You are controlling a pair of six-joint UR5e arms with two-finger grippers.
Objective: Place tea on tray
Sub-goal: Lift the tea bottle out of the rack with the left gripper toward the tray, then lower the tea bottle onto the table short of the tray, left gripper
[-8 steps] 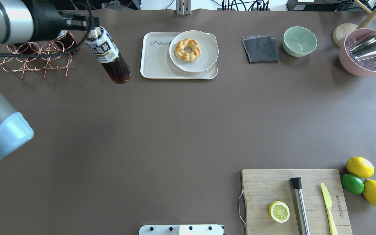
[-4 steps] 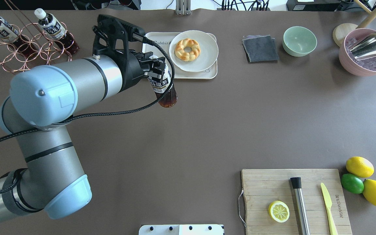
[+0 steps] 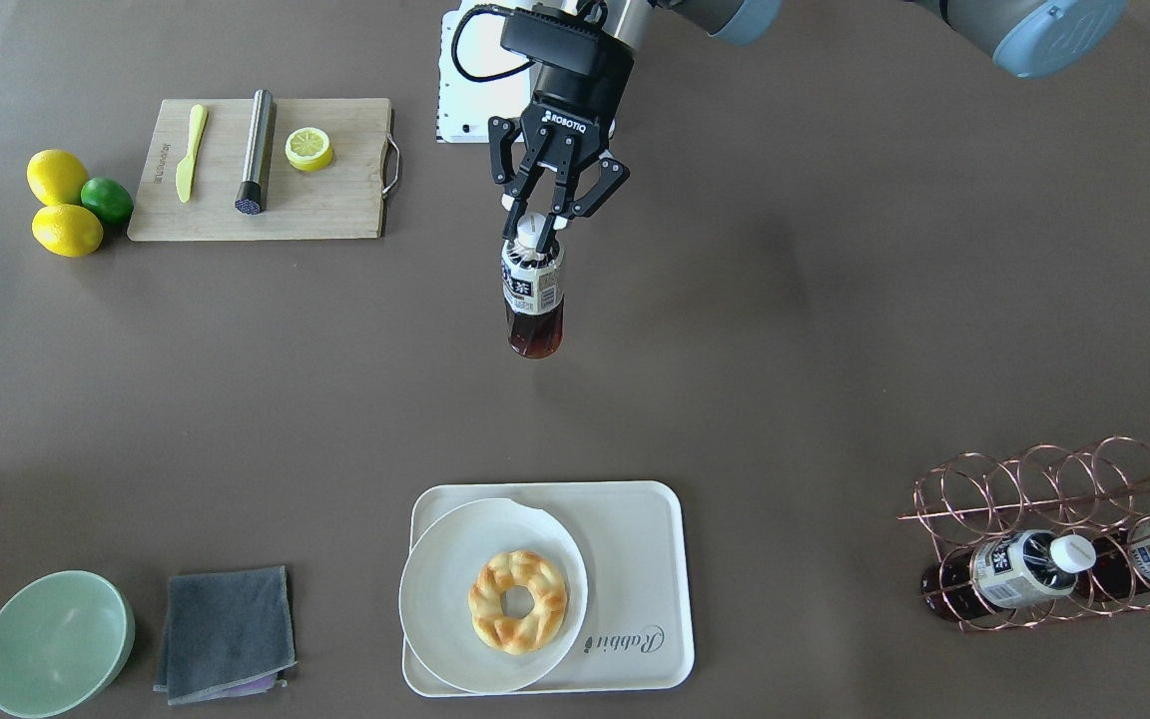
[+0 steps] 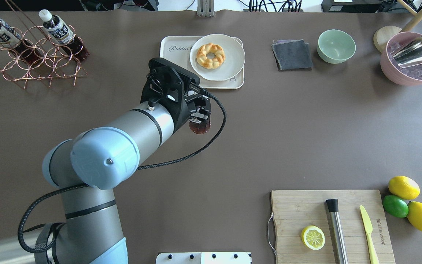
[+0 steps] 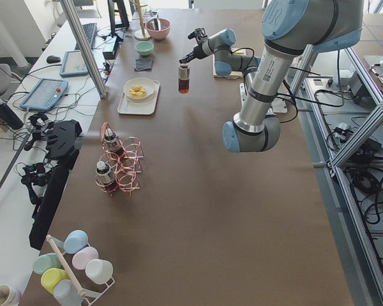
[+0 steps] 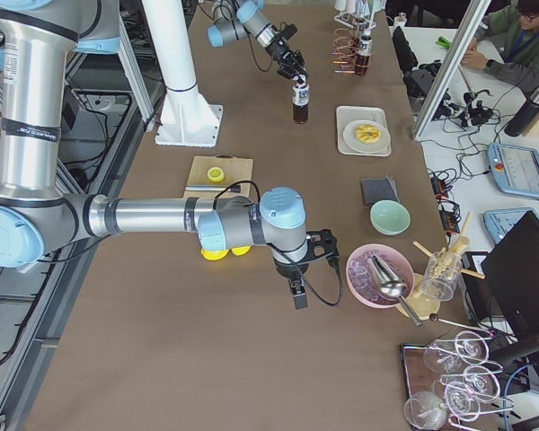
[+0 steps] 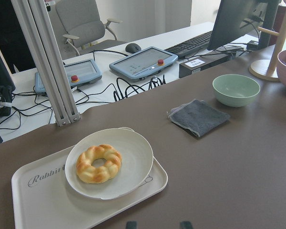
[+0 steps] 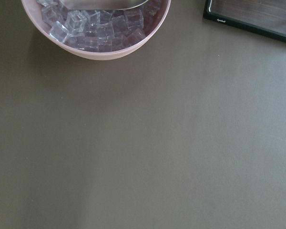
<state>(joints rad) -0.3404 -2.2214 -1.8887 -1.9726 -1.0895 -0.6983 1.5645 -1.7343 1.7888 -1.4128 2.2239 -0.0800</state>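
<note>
The robot's left gripper will release the tea bottle standing upright on the bare table point(image 3: 537, 355), on the robot's side of the cream tray. The bottle still hangs above the table.
My left gripper point(image 3: 535, 222) is shut on the white cap of a tea bottle point(image 3: 533, 295). The bottle hangs upright above the table, on the robot's side of the tray and apart from it. In the overhead view only the bottle's dark bottom point(image 4: 200, 127) shows under the wrist. The cream "Rabbit" tray point(image 3: 635, 544) lies at the far side of the table; it also shows in the overhead view point(image 4: 176, 71) and the left wrist view point(image 7: 43, 205). My right gripper point(image 6: 298, 296) hovers near the pink bowl; I cannot tell whether it is open or shut.
A round plate point(image 4: 229, 66) with a braided pastry point(image 4: 210, 55) fills the tray's right part. A copper rack point(image 4: 31, 62) holds two more tea bottles point(image 4: 55, 31). A grey cloth point(image 4: 292, 55), green bowl point(image 4: 336, 46), pink ice bowl point(image 4: 390, 69) and cutting board point(image 4: 295, 209) are also there.
My left arm carried the bottle from beside the rack to the right, past the tray's near-left corner, then further right and toward the robot. The bottle now hangs more upright.
</note>
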